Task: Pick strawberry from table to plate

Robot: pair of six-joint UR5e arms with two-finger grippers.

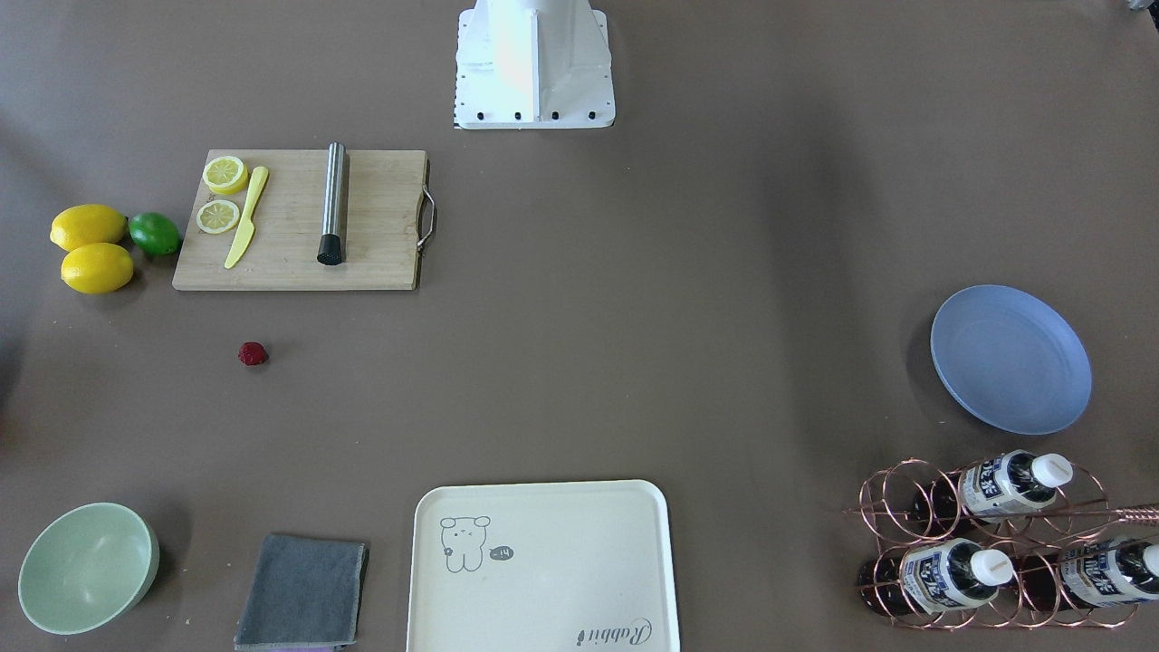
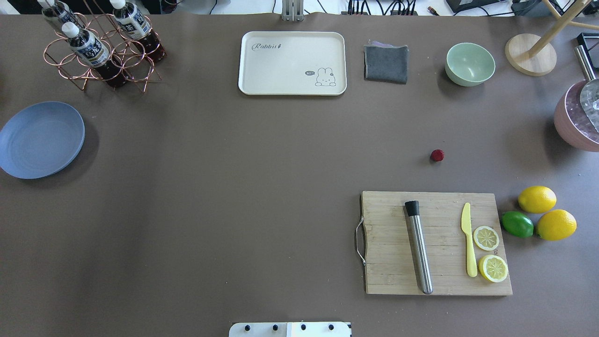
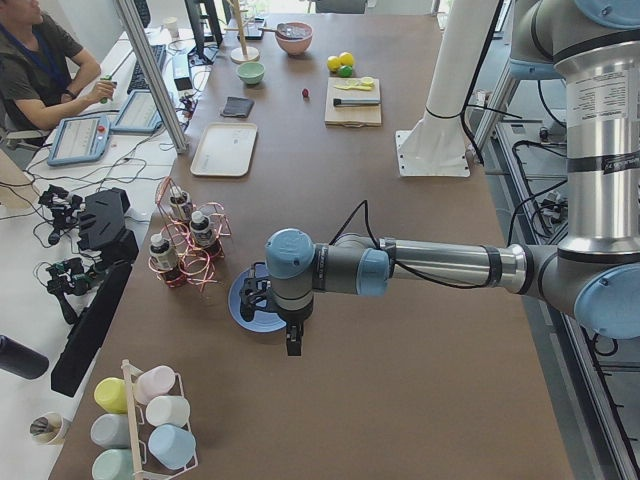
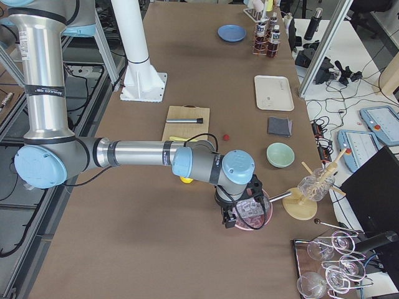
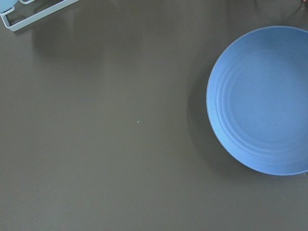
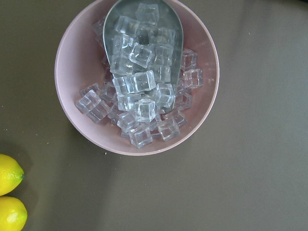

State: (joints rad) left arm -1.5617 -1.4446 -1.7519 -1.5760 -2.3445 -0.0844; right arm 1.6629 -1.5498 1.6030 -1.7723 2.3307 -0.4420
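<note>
The blue plate's rim [image 1: 1087,360] [image 5: 208,98], on the side farthest from the strawberry, is next for my left gripper, which should go there and close.
The strawberry [image 1: 253,353] [image 2: 437,155], small and dark red, lies alone on the brown table [image 2: 234,187], just beyond the cutting board. The blue plate [image 1: 1010,358] [image 2: 41,139] [image 5: 264,101] sits bare at the table's far left end. My left gripper [image 3: 293,343] hangs over the table beside the plate. It shows only in the exterior left view, so I cannot tell whether it is open or shut. My right gripper [image 4: 232,218] hovers above a pink bowl of ice [image 6: 137,77], far from the strawberry. Its state cannot be told either.
A wooden cutting board [image 2: 437,243] carries a steel muddler, a yellow knife and lemon slices. Two lemons [image 2: 547,213] and a lime lie beside it. A cream tray [image 2: 292,63], grey cloth [image 2: 386,63], green bowl [image 2: 470,63] and copper bottle rack [image 2: 100,47] line the far edge. A person [image 3: 40,60] sits at a side desk.
</note>
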